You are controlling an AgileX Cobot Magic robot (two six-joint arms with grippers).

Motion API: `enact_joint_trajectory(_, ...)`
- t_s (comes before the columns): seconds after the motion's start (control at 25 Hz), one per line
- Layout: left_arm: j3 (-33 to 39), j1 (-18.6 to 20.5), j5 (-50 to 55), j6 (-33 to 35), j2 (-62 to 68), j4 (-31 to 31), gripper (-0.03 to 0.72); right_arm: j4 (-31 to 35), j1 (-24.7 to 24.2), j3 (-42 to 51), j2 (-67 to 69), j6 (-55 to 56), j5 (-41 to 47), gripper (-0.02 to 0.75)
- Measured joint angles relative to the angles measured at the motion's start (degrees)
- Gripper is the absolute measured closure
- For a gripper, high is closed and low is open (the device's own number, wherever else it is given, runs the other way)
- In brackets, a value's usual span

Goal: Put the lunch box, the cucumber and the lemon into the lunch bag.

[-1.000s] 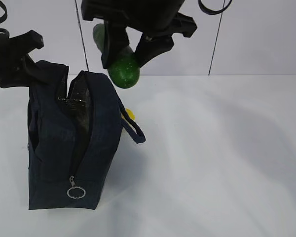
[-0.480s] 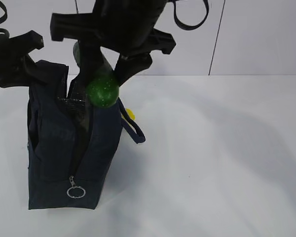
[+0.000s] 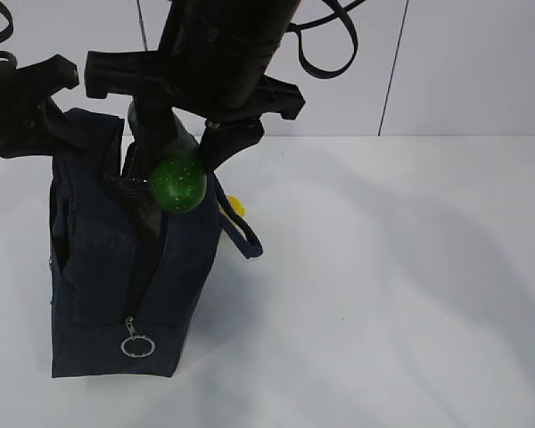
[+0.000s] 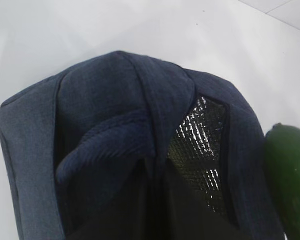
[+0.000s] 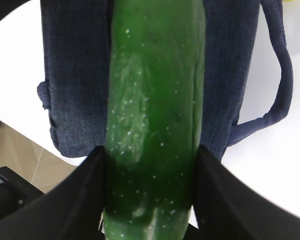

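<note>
My right gripper is going to release the cucumber, now held just over the bag's opening, inside the unzipped top of the navy lunch bag [image 3: 138, 205], in between the bag's dark sides.
The dark navy lunch bag [image 3: 116, 267] stands at the left with its top zipper open and silvery foil lining [image 4: 197, 145] showing. My right gripper [image 3: 189, 147] is shut on the dark green cucumber [image 3: 178, 185] and holds it lengthwise just over the bag's opening; in the right wrist view the cucumber [image 5: 155, 100] lies over the bag [image 5: 75, 75]. My left gripper [image 3: 31, 111] grips the bag's top left edge. A bit of the yellow lemon [image 3: 236, 205] peeks out behind the bag. The lunch box is out of view.
The bag's rope-like handle [image 3: 241, 236] hangs off its right side, and the silver ring pull [image 3: 137, 346] hangs at the front. The white table [image 3: 383, 285] stretches to the right. A pale wall with panel seams stands behind.
My right gripper has carried the cucumber left and down, from beside the bag's top to right over its opening. The left gripper and the bag have stayed put.
</note>
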Motion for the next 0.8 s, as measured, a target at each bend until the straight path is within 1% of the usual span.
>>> enact_joint_trajectory(0.24, 0.00, 0.00, -0.09, 0.00, 0.00, 0.00, 0.682, 0.09, 0.00, 0.00, 0.50, 0.05, -0.10, 0.338)
enact_joint_trajectory(0.52, 0.00, 0.00, -0.09, 0.00, 0.00, 0.00, 0.682, 4.05, 0.00, 0.00, 3.61, 0.15, -0.34, 0.338)
enact_joint_trajectory(0.72, 0.00, 0.00, -0.09, 0.00, 0.00, 0.00, 0.682, 4.99, 0.00, 0.00, 5.77, -0.38, -4.23, 0.338)
enact_joint_trajectory(0.8, 0.00, 0.00, -0.09, 0.00, 0.00, 0.00, 0.682, 6.35, 0.00, 0.00, 6.49, -1.49, -6.53, 0.338)
